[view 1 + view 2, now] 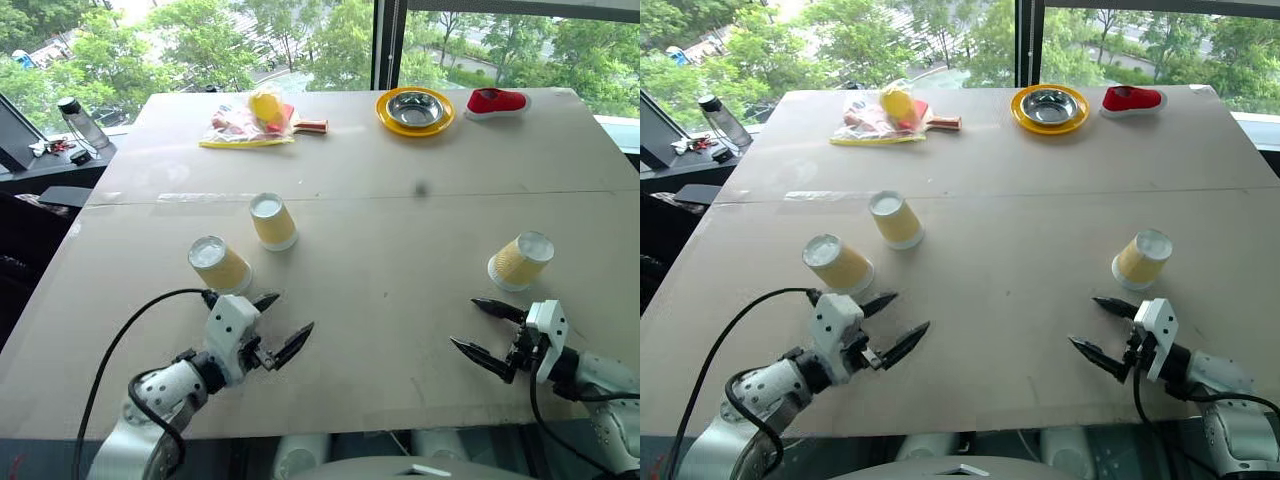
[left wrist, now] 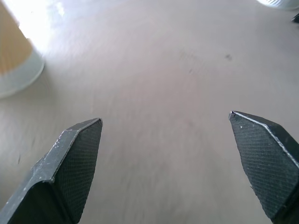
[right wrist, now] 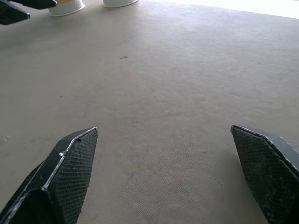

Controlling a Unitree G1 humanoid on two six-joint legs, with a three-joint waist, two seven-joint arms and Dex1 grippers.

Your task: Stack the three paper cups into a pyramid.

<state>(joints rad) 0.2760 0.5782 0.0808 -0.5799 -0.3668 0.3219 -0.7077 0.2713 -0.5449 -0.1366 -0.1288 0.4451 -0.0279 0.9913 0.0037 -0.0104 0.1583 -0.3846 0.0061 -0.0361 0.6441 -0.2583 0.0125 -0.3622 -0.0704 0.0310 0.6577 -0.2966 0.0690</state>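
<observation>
The lone paper cup stands apart from the pair, upside down. Next, my right gripper closes on its upper sides (image 1: 526, 257), just below its upturned base.
Three paper cups stand upside down on the tan table, yellow-tan sides with white bases up. Two are at the left: one (image 1: 219, 265) close in and one (image 1: 272, 221) just behind it. The third (image 1: 520, 261) is alone at the right. My left gripper (image 1: 295, 310) is open and empty, low over the table just in front and to the right of the near left cup, whose rim edge (image 2: 14, 60) shows beside its fingers. My right gripper (image 1: 463, 321) is open and empty, a little in front and to the left of the right cup.
At the table's far side are a yellow plate (image 1: 383, 115) holding a steel bowl, a red shoe (image 1: 497, 101) and a plastic bag (image 1: 235, 128) with a yellow item and a paddle. A bottle (image 1: 83, 122) stands off the table at the left.
</observation>
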